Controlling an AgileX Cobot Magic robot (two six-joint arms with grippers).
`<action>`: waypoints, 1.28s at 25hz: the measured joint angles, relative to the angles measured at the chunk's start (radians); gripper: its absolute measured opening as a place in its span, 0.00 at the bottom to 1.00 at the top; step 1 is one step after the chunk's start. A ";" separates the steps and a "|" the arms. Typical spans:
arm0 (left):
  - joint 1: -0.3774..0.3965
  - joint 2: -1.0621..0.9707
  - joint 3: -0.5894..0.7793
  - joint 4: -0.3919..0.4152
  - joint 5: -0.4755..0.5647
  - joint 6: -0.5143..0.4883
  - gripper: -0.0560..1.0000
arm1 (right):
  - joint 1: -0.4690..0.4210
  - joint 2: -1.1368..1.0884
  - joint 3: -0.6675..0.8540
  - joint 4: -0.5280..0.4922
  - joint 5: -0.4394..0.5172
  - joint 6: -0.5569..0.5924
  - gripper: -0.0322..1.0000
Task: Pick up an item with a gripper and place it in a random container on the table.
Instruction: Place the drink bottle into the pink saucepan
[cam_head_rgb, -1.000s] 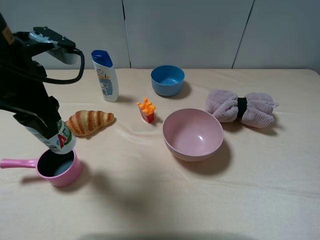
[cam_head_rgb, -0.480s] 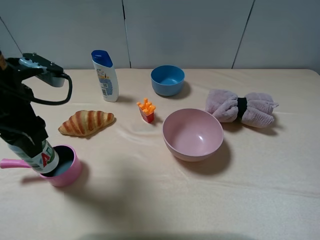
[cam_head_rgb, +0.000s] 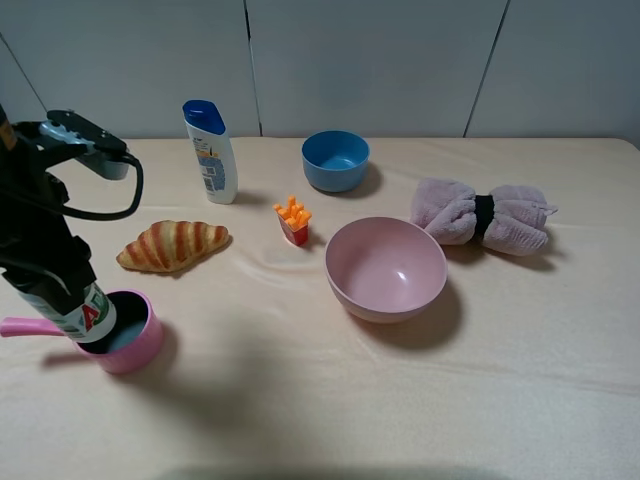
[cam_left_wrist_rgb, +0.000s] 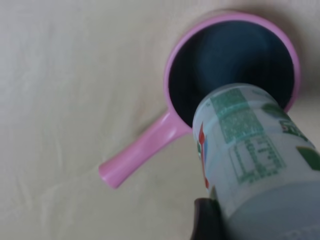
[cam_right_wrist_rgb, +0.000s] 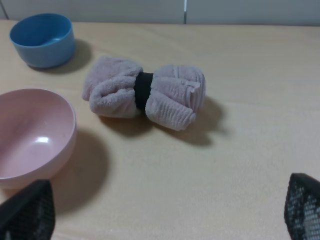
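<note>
The robot's left gripper needs to release the small white drink bottle inside the dark bowl of the pink saucepan (cam_head_rgb: 115, 333) (cam_left_wrist_rgb: 230, 62). The bottle is now tilted at the pan's mouth.
My left gripper (cam_head_rgb: 62, 288) is shut on the small white drink bottle (cam_head_rgb: 88, 313) with the green-and-red label. It holds the bottle tilted, with the lower end at the mouth of the pink saucepan (cam_head_rgb: 140, 345) at the table's front left. The pan's handle (cam_head_rgb: 30, 326) points left. In the left wrist view the bottle (cam_left_wrist_rgb: 250, 160) hangs over the pan's dark inside (cam_left_wrist_rgb: 235, 55), with one black finger (cam_left_wrist_rgb: 206, 222) beside it. My right gripper (cam_right_wrist_rgb: 162, 207) is open and empty above the table (cam_right_wrist_rgb: 240, 165); it does not show in the exterior view.
A croissant (cam_head_rgb: 172, 245) lies just behind the saucepan. A shampoo bottle (cam_head_rgb: 212, 152), a blue bowl (cam_head_rgb: 335, 160) and toy fries (cam_head_rgb: 293, 221) stand farther back. A large pink bowl (cam_head_rgb: 386, 268) sits mid-table, with a rolled towel (cam_head_rgb: 482, 216) to its right.
My left gripper moved left and down with the bottle, bringing its lower end from above the saucepan to the pan's mouth. It has hardly moved in the last half second.
</note>
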 joint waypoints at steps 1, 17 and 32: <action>0.000 0.000 0.000 0.002 -0.008 0.000 0.56 | 0.000 0.000 0.000 0.000 0.000 0.000 0.70; 0.000 0.110 0.006 0.007 -0.102 0.000 0.56 | 0.000 0.000 0.000 0.001 0.000 0.000 0.70; 0.000 0.185 0.035 0.015 -0.212 -0.011 0.56 | 0.000 0.000 0.000 0.001 0.000 0.000 0.70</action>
